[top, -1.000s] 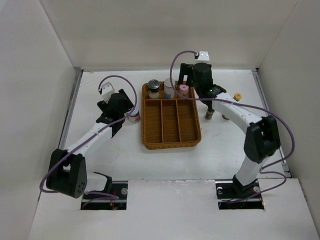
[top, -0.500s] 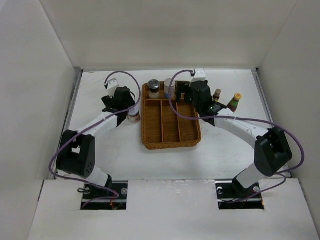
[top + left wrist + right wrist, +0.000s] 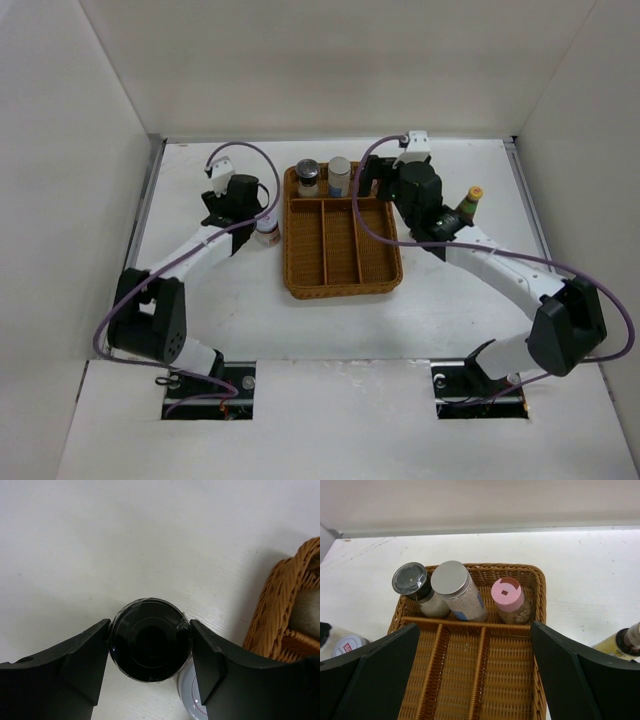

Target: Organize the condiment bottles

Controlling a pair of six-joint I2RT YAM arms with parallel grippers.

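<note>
The robot's left gripper should release the black-capped white bottle in the long compartment (image 3: 310,232) just in front of the clear-topped shaker.
My left gripper (image 3: 150,645) is shut on the round black cap of a white-bodied bottle (image 3: 150,639), seen from above, standing on the table left of the wicker tray (image 3: 280,615). A white-lidded jar with a red ring (image 3: 192,700) stands right against it. From above, the left gripper (image 3: 250,213) hides the black-capped white bottle, and the white-lidded jar (image 3: 266,234) shows beside it. My right gripper (image 3: 475,630) hangs open over the tray (image 3: 485,680). Its back compartment holds a clear-topped shaker (image 3: 410,579), a silver-lidded jar (image 3: 451,580) and a pink-lidded jar (image 3: 507,594).
A yellow-capped bottle (image 3: 468,203) stands on the table right of the tray (image 3: 343,270), behind my right forearm. The tray's three long front compartments hold nothing. White walls close in the table on the left, back and right.
The left gripper's jaws have closed onto the white bottle's black cap. The right gripper has stayed near the tray's back right corner, and its elbow has swung out to the right.
</note>
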